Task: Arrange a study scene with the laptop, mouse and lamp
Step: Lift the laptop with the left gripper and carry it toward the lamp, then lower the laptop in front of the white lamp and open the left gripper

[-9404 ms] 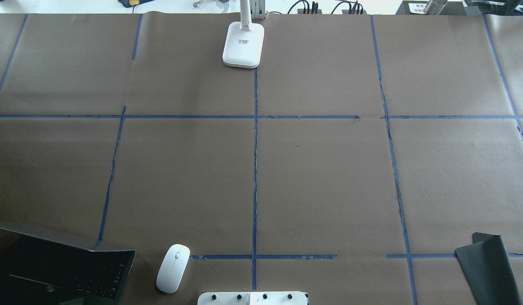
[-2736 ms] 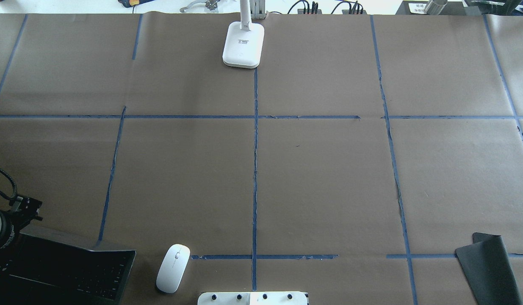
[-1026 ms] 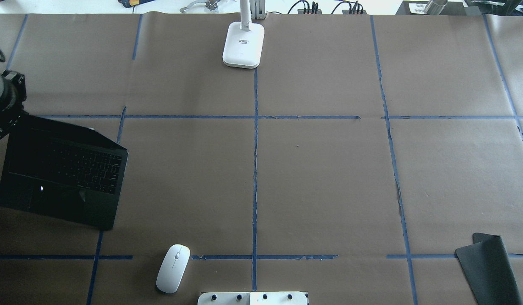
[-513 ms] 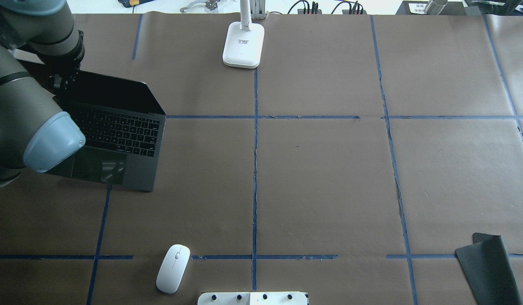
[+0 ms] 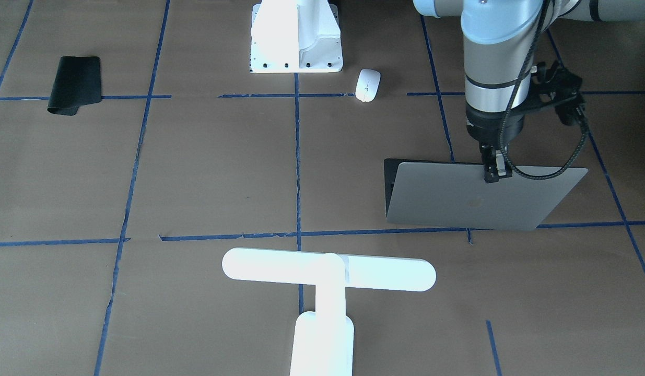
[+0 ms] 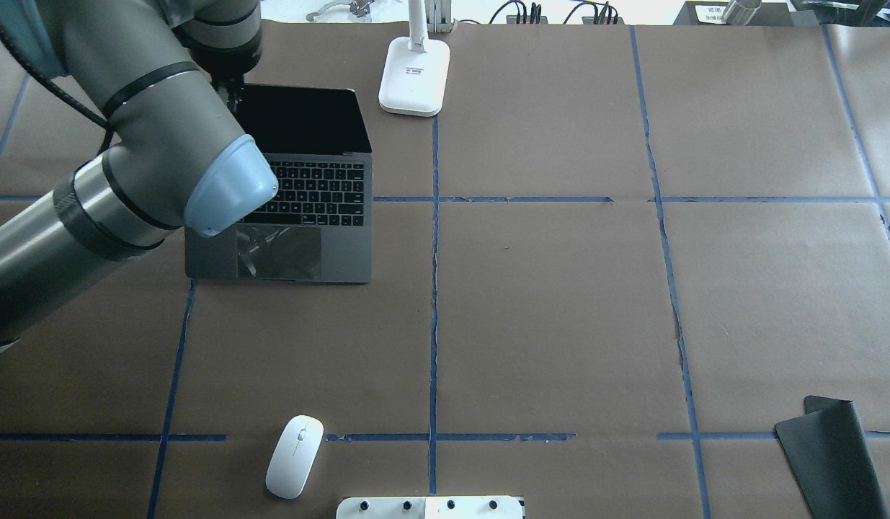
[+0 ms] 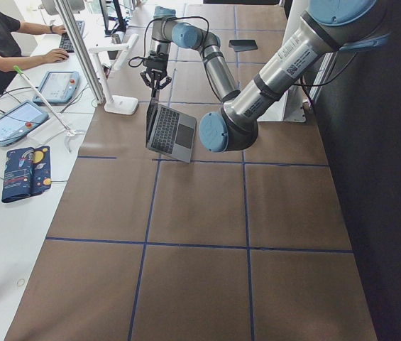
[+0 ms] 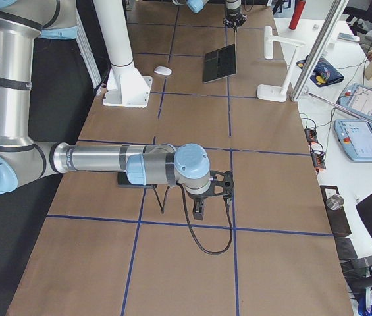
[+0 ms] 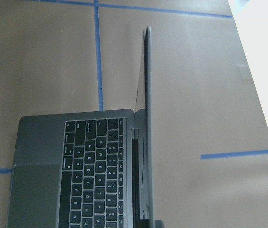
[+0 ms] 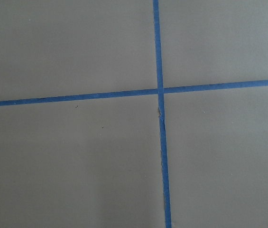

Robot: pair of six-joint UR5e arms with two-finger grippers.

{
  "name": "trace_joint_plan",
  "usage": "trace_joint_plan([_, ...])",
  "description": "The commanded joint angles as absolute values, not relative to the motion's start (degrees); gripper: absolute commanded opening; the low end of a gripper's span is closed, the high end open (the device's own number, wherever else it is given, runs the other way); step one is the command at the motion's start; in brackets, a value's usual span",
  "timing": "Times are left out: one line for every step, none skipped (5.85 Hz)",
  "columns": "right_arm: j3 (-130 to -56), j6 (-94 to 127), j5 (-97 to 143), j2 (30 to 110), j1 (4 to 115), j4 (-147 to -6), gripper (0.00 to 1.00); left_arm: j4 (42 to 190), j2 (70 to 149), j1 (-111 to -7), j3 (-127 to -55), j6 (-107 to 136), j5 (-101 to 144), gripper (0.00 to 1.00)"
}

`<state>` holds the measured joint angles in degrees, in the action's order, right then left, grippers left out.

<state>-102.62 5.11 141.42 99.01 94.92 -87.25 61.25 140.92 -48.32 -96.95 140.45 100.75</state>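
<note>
I need to release the laptop, now just beside the white lamp, from my left gripper over the middle blue tape [image 5: 317, 203] next to the lamp's bar head, facing the pedestal.
The open space-grey laptop [image 6: 300, 209] is at the far left of the table, just left of the white lamp [image 6: 412, 72]. My left gripper [image 5: 492, 171] is shut on the top edge of its lid [image 5: 479, 201]. The left wrist view shows the keyboard [image 9: 100, 175] and the lid edge-on. I cannot tell whether the base rests on the paper. The white mouse [image 6: 295, 455] lies near the front edge, left of the pedestal. My right gripper [image 8: 200, 205] hovers low over the table's right end, and I cannot tell if it is open.
A black mat [image 6: 834, 454] lies curled at the front right corner. The white robot pedestal [image 5: 296, 36] stands at the middle of my edge. The lamp's bar head [image 5: 327, 269] overhangs the far middle. An operator [image 7: 1, 42] sits beyond the far edge.
My left arm has carried the laptop from the near left corner forward and to the right, and turned it square to the tape lines beside the lamp. Mouse, lamp and mat have not moved.
</note>
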Motion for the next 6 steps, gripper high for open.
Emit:
trace_joint_plan([-102.57,5.10,141.50,99.23,94.92,-87.28,1.00,64.84,147.53,-44.23,-89.44,146.84,100.90,0.00])
trace_joint_plan([-102.66,5.10,141.59,99.40,95.01,-87.28,1.00,67.04,150.35,-43.25,-85.47,148.95,100.99,0.00])
trace_joint_plan([-102.66,5.10,141.59,99.40,95.01,-87.28,1.00,69.41,151.16,-42.11,-84.56,150.54,100.90,0.00])
trace_joint_plan([-102.66,5.10,141.59,99.40,95.18,-87.28,1.00,71.43,152.91,-41.32,-81.68,151.08,100.90,0.00])
trace_joint_plan([-102.66,5.10,141.59,99.40,95.19,-87.28,1.00,74.41,153.36,-40.96,-79.48,152.39,100.90,0.00])
trace_joint_plan([-102.74,5.18,141.59,99.40,95.27,-87.28,1.00,75.75,154.07,-40.52,-77.28,153.01,100.90,0.00])
